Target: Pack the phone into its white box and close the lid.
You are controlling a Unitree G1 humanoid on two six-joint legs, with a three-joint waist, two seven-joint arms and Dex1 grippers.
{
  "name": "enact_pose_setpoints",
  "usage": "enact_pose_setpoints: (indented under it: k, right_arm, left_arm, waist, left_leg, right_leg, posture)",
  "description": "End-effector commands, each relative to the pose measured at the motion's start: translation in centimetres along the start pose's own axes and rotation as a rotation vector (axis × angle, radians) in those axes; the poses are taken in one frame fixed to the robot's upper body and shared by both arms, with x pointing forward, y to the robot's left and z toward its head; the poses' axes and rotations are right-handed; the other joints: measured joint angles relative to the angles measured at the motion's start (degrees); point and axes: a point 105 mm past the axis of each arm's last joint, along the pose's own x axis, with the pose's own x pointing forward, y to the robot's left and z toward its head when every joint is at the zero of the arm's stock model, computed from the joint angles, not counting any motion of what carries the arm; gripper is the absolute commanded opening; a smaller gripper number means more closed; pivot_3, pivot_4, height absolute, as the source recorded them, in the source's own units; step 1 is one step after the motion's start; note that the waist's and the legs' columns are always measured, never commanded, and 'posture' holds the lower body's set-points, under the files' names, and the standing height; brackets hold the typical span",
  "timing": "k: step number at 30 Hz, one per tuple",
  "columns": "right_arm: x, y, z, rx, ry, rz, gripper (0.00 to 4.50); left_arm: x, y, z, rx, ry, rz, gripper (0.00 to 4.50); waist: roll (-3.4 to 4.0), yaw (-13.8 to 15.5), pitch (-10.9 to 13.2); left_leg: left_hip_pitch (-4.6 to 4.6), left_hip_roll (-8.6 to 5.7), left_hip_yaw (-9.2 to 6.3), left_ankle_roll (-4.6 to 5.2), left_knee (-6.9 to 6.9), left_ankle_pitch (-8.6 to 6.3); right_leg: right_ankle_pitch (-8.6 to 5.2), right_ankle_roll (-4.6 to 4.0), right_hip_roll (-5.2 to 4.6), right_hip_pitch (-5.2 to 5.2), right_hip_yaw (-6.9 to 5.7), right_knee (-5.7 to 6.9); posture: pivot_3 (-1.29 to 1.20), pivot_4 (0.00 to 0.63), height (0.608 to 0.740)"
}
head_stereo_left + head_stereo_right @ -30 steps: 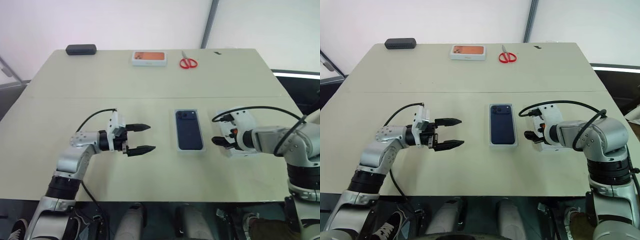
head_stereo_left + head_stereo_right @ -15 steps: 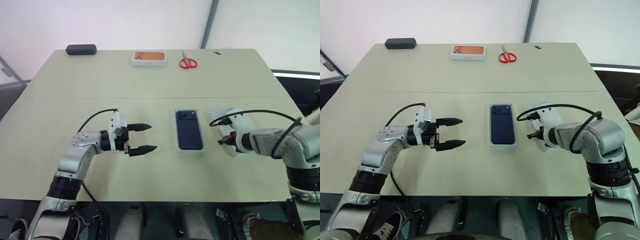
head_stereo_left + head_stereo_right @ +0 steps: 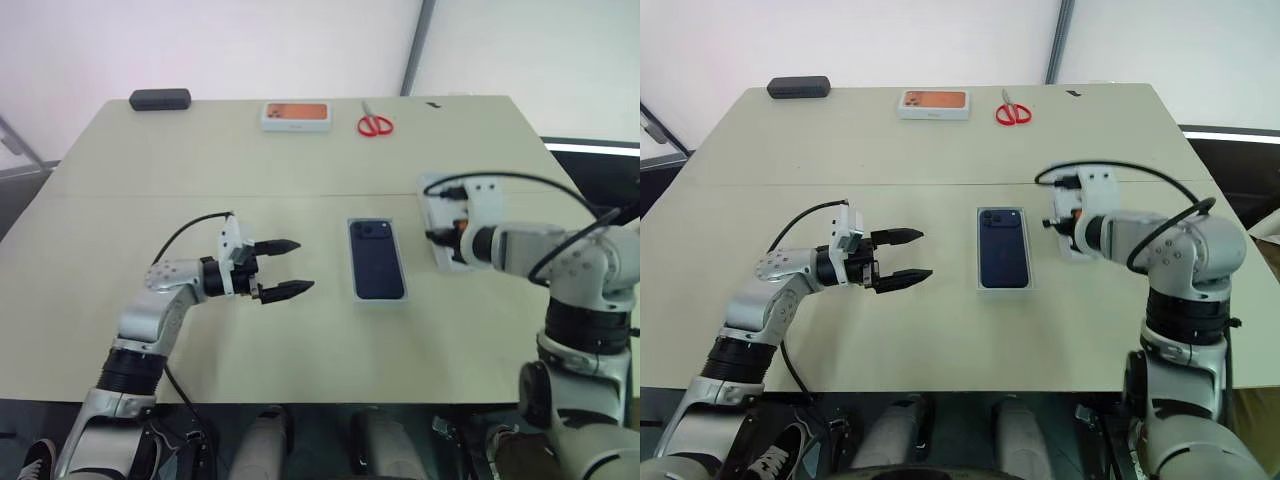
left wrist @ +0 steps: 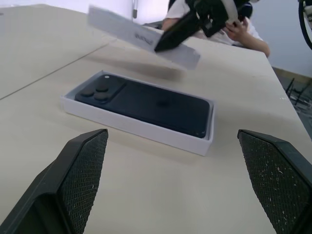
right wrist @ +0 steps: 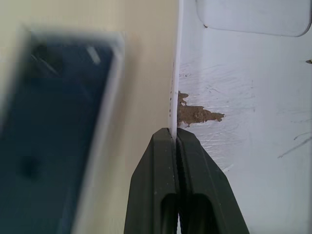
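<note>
My right gripper needs to let go of the lid over the side of the white box (image 3: 359, 247) nearest my left gripper.
The dark navy phone (image 3: 377, 258) lies back-up inside the white box (image 4: 131, 127) at the middle of the table. To the right of the box, my right gripper (image 3: 440, 238) is shut on the thin side wall of the lid (image 4: 126, 31). The lid hangs tilted above the table, and its plain white inside (image 5: 243, 97) shows in the right wrist view. Left of the box, my left gripper (image 3: 303, 265) is open, pointing toward the box with nothing between its fingers (image 4: 83, 165).
Along the table's far edge lie red scissors (image 3: 376, 124), a white box with an orange picture (image 3: 297, 115) and a black case (image 3: 160, 99). A person's hand (image 4: 239, 29) shows beyond the table in the left wrist view.
My right gripper has shut on the lid's edge and lifted it off the table, carrying it up and away from me. The left gripper has stayed in place, open.
</note>
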Motion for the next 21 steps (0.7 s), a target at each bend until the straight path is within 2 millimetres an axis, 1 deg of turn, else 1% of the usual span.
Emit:
enact_pose_setpoints:
  k: [1,3,6,9,12,13,18,21]
  right_arm:
    - [-1.1,4.6,3.1,0.120,-0.156,0.326,0.02]
    - [-1.7,6.3,4.4,0.198,-0.212,0.476,0.02]
    - [-2.0,7.9,4.5,0.247,-0.228,0.604,0.02]
    - [-1.6,8.4,3.6,0.376,-0.231,0.686,0.02]
    - [-1.6,10.5,1.1,0.383,-0.172,0.783,0.02]
    - [-1.6,10.9,0.6,0.389,-0.162,0.799,0.02]
    - [-2.2,13.5,-0.5,0.443,-0.130,0.934,0.02]
    - [-2.2,14.1,-0.8,0.501,-0.113,0.960,0.02]
  left_arm:
    - [-0.4,1.1,2.3,0.016,-0.080,0.051,4.50]
    - [-0.6,1.8,2.9,0.013,-0.116,0.096,4.50]
    - [-0.9,3.1,3.6,0.007,-0.167,0.193,4.50]
    - [-1.0,3.3,3.9,0.015,-0.198,0.246,4.50]
    - [-1.3,3.2,4.0,0.039,-0.189,0.267,4.50]
    - [-1.4,3.1,4.1,0.040,-0.190,0.269,4.50]
    - [-1.7,3.0,4.6,0.041,-0.211,0.294,4.50]
    - [-1.6,2.8,4.6,0.039,-0.217,0.302,4.50]
  waist:
    - [0.01,-0.07,0.01]
    - [0.04,0.00,0.02]
    - [0.04,0.34,0.03]
    - [0.04,0.18,0.02]
    - [0.06,0.03,0.04]
    - [0.08,-0.04,0.05]
    - [0.12,-0.91,0.07]
    - [0.12,-1.37,0.07]
  left_leg:
    - [0.00,0.01,-0.01,0.01,-0.01,0.00]
    - [0.00,0.02,-0.01,0.01,-0.03,0.00]
    - [0.00,0.01,-0.03,0.01,0.02,0.00]
    - [0.00,0.00,-0.03,0.01,0.06,0.00]
    - [0.00,0.00,-0.01,0.01,0.00,0.00]
    - [0.00,0.00,-0.01,0.01,-0.01,0.00]
    - [0.00,0.01,0.03,0.01,0.03,0.00]
    - [0.03,0.04,0.01,0.01,0.04,0.00]
  right_leg:
    - [0.00,0.00,0.01,-0.03,-0.01,0.04]
    - [0.00,0.00,0.00,-0.07,0.00,0.14]
    - [0.00,0.00,-0.05,-0.04,-0.02,0.17]
    - [0.01,0.00,-0.09,0.00,-0.01,0.15]
    - [0.01,0.00,-0.06,-0.06,0.02,0.18]
    - [0.01,0.00,-0.06,-0.08,0.02,0.19]
    - [0.00,-0.01,-0.05,-0.22,0.12,0.46]
    - [-0.01,-0.02,-0.04,-0.20,0.12,0.48]
  posture:
    - [0.00,0.150,0.740]
    - [0.00,0.150,0.740]
    - [0.00,0.150,0.740]
    - [0.00,0.150,0.740]
    - [0.00,0.150,0.740]
    - [0.00,0.150,0.740]
    - [0.00,0.150,0.740]
    - [0.00,0.150,0.740]
